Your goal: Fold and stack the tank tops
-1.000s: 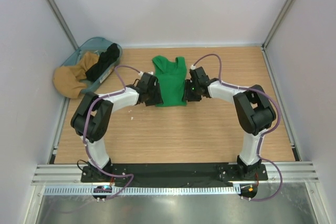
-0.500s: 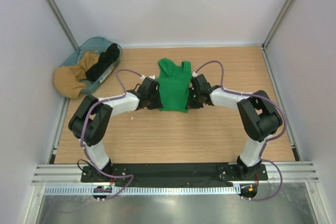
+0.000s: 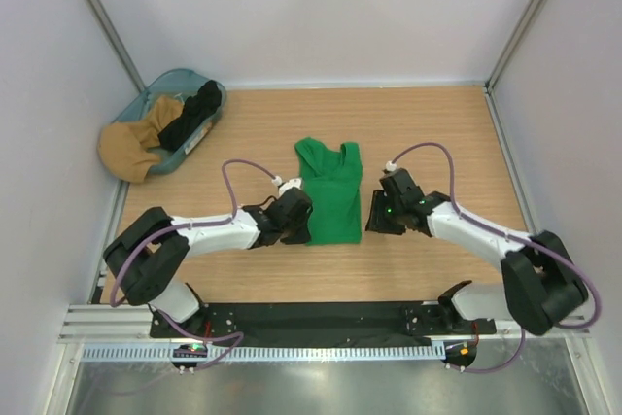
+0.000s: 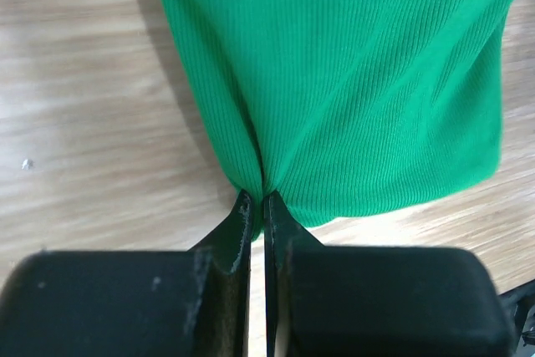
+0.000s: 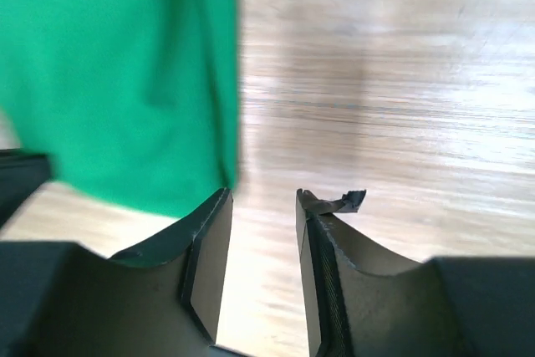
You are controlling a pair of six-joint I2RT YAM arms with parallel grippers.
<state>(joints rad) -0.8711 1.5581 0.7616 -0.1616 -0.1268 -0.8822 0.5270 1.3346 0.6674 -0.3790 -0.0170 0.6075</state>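
Note:
The left gripper pinches the near hem at its corner, so it should grip the hem nearer its middle (image 4: pixel 372 205) before the right gripper moves to the straps.
The green tank top (image 3: pixel 329 193) lies as a narrow strip on the wooden table, straps at the far end. My left gripper (image 3: pixel 303 225) is shut on its near left hem, the fabric (image 4: pixel 334 81) pinched between the jaws. My right gripper (image 3: pixel 367 224) is open just beside the near right corner of the top (image 5: pixel 117 81), holding nothing. The black tank top (image 3: pixel 190 116) lies in the basket at the far left.
A blue-grey basket (image 3: pixel 167 85) at the far left corner holds the black garment and a tan cloth (image 3: pixel 126 148) that spills over its side. White walls close in the table on three sides.
Both grippers have moved toward the near edge, dragging the green top with them. The right gripper has opened and let go of the fabric.

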